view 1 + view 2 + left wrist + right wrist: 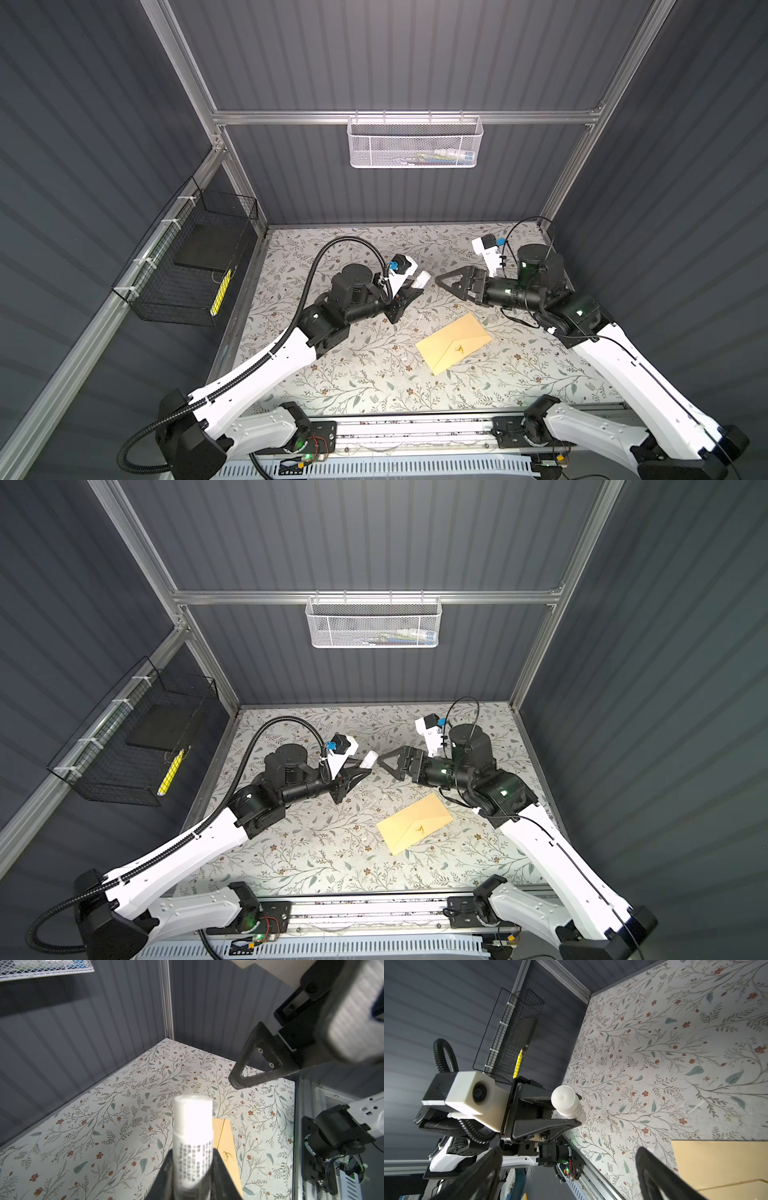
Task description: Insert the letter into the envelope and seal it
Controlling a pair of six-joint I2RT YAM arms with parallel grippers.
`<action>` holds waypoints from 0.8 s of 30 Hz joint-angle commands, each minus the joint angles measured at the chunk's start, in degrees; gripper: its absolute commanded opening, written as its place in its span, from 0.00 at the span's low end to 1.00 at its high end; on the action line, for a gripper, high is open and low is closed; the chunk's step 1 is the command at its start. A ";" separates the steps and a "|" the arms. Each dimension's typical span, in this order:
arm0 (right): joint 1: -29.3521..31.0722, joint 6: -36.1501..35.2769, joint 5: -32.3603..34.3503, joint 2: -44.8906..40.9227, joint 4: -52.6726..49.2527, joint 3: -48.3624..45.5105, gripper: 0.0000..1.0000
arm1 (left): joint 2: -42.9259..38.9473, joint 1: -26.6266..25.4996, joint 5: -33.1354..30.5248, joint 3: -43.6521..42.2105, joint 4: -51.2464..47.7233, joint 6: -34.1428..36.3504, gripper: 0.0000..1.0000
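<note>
The white tube is deep inside my left gripper, so next my right gripper takes the tube's loose end [563, 1097] and pulls it further out first.
The tan envelope [453, 343] [415, 825] lies flat on the floral table right of centre, its pointed flap folded down beside a small gold mark; it also shows in the wrist views [225, 1140] [716, 1163]. The letter is out of view. My left gripper [409, 289] [360, 771] [193, 1159] hovers above the table behind the envelope, shut on a small white tube [423, 279] [193, 1124] [566, 1103]. My right gripper [440, 281] [381, 761] [569, 1167] is open and empty, facing the tube's cap end across a short gap.
A white mesh basket [415, 141] with small items hangs on the rear rail. A black wire basket [187, 274] holding a yellow marker [220, 291] is fixed to the left wall. Dark walls close in the table on three sides.
</note>
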 commanded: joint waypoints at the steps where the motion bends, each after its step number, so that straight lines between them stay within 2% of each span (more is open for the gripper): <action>1: 1.03 0.08 -0.61 0.49 2.25 -0.46 0.99 | 0.29 -0.67 2.20 -0.18 -0.21 3.35 0.00; 6: 2.58 -0.14 -0.37 2.90 4.02 0.01 0.96 | 1.12 -1.14 3.91 0.09 -0.34 3.52 0.00; 17: 4.86 -0.82 3.83 7.07 2.87 1.18 0.81 | 1.09 -1.61 4.83 -0.32 0.32 3.15 0.00; 24: 5.24 0.16 5.90 7.46 2.93 0.78 0.56 | 0.79 -1.64 4.54 -0.90 0.75 2.98 0.00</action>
